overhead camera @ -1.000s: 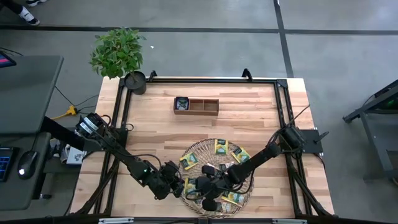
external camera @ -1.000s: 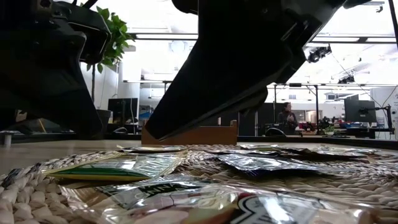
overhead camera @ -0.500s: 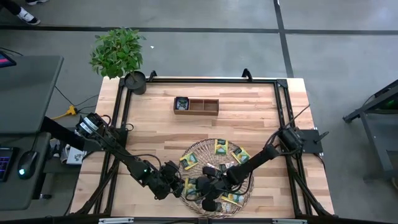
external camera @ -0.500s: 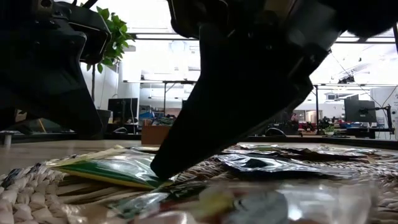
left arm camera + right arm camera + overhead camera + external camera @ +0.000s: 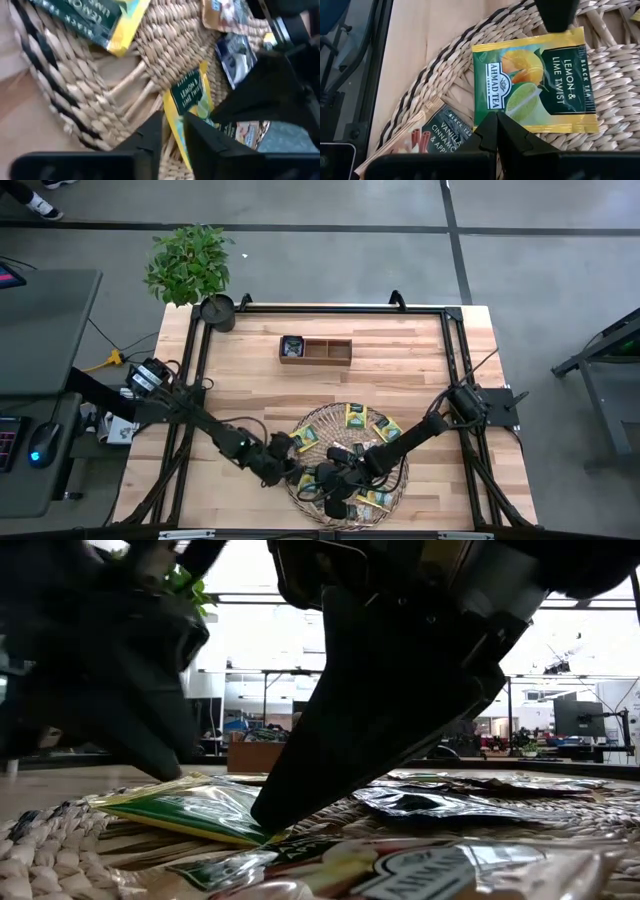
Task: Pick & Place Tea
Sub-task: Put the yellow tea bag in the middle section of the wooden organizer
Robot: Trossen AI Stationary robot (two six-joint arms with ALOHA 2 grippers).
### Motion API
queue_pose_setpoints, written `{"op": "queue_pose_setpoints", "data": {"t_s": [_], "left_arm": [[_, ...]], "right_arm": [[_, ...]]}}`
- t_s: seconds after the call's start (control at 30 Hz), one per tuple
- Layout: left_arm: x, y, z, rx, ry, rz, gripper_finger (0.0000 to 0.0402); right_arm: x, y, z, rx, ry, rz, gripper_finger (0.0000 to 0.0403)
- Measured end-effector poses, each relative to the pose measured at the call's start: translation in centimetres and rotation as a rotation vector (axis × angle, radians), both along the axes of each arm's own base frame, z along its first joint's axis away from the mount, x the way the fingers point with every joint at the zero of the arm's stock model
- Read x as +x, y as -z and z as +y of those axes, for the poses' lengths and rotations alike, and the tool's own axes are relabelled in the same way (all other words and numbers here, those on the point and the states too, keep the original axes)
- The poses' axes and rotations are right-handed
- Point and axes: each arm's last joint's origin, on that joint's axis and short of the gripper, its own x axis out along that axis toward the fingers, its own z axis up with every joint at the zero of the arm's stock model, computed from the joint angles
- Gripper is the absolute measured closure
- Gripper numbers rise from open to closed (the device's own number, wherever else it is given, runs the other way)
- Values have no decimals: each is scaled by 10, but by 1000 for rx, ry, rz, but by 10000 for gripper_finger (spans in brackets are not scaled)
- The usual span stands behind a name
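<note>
My left gripper is open and has no hold on the lemon-lime sachet yet, so it should next close on the sachet's edge (image 5: 194, 782) while my right gripper pins the sachet.
A round woven tray (image 5: 345, 407) near the table's near edge holds several tea sachets. My right gripper (image 5: 496, 120) is shut, with its tip on a green-and-yellow "Lemon & Lime Twist" sachet (image 5: 535, 80) at the tray's left side. My left gripper (image 5: 173, 125) stands at the opposite side of that sachet (image 5: 187, 95). It is slightly open, and the sachet's yellow edge (image 5: 176, 132) shows in the gap. In the low view the sachet (image 5: 195, 810) lies tilted, its far-left edge raised off the weave. My right gripper presses its shut fingertips (image 5: 495, 127) down on the lemon-lime sachet's edge (image 5: 507, 127), slanting down from the table's right. That edge is held against the weave (image 5: 265, 825) and the opposite edge stands raised. My left gripper: I cannot tell whether its fingers touch the sachet's edge.
A "Vanilla Cinnamon" sachet (image 5: 435, 130) lies by the tray rim (image 5: 430, 85) beside the right fingers. More sachets (image 5: 357, 416) lie across the tray. A wooden compartment box (image 5: 316, 350) with one dark sachet (image 5: 292, 346) sits farther back. A potted plant (image 5: 190, 265) stands at the far-left corner.
My right gripper came down onto the green sachet, and its far-left edge tipped up. My left gripper then moved right, over the tray's rim, up to that raised edge.
</note>
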Motion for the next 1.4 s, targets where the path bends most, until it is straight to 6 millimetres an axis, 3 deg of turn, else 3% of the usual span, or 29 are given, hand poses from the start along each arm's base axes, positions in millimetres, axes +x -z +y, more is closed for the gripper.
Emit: {"op": "queue_pose_setpoints", "data": {"t_s": [0.17,0.3,0.83,1.03,1.2,1.4], "left_arm": [[9,0,13,-30,-18,19,261],[12,0,18,-55,-13,35,238],[13,-2,15,-118,8,26,234],[16,8,13,-145,0,36,234],[22,17,9,-169,12,15,254],[21,20,10,-148,9,30,338]], "right_arm": [[0,0,0,1,2,2,403],[0,0,0,1,3,3,403],[0,1,0,-3,3,3,403],[0,1,-1,-4,3,2,403],[-1,1,-1,-5,0,7,403],[-1,1,-1,-1,1,8,403]]}}
